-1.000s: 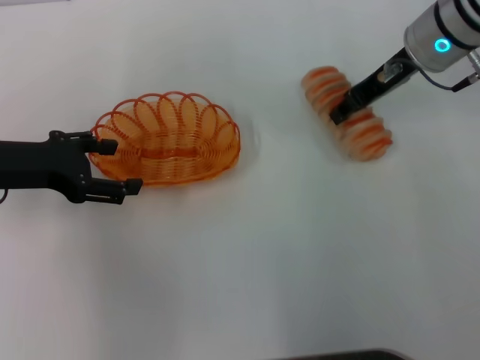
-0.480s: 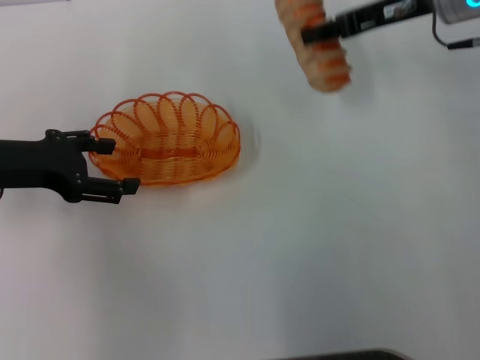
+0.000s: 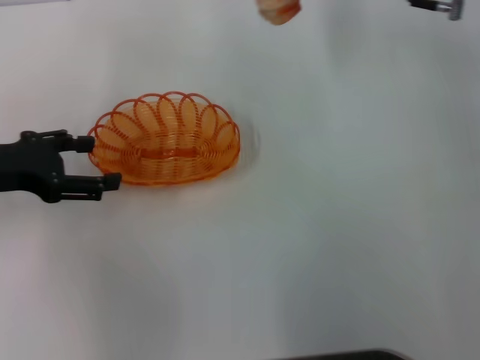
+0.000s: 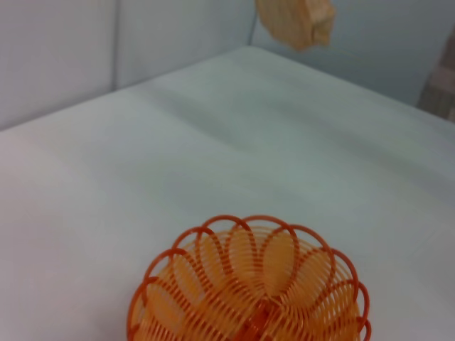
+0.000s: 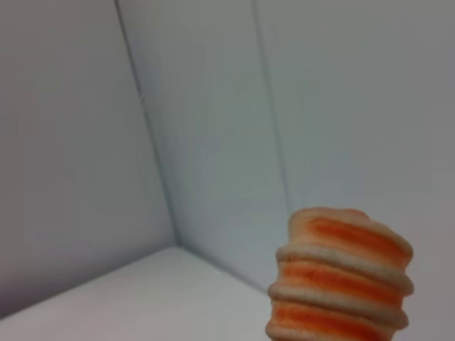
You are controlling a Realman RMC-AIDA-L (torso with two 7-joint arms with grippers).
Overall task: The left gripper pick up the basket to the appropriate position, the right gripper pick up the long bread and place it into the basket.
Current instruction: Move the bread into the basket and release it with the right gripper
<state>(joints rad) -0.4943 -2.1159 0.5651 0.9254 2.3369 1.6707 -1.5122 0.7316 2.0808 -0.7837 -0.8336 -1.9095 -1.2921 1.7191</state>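
Note:
I should use my right gripper to release the long bread lengthwise inside the orange wire basket (image 3: 169, 154), close along the front rim of the basket.
The orange wire basket (image 3: 165, 139) stands empty on the white table, left of the middle; the left wrist view shows it close up (image 4: 249, 284). My left gripper (image 3: 97, 160) is open at the basket's left end, one finger by the rim and one in front of it. The long bread (image 3: 278, 10) is lifted high; only its end shows at the top edge of the head view. It hangs in the air in the left wrist view (image 4: 295, 21) and fills the lower right wrist view (image 5: 338, 284). My right gripper holds it; only a bit of its wrist (image 3: 439, 6) shows.
The white table (image 3: 322, 225) stretches to the right of and in front of the basket. Pale walls meet in a corner behind the table (image 5: 142, 106). A dark edge (image 3: 337, 355) runs along the bottom of the head view.
My right gripper has lifted the long bread off the table, up and to the left, almost out of the head view. My left gripper has drawn back a little to the left. The basket has not moved.

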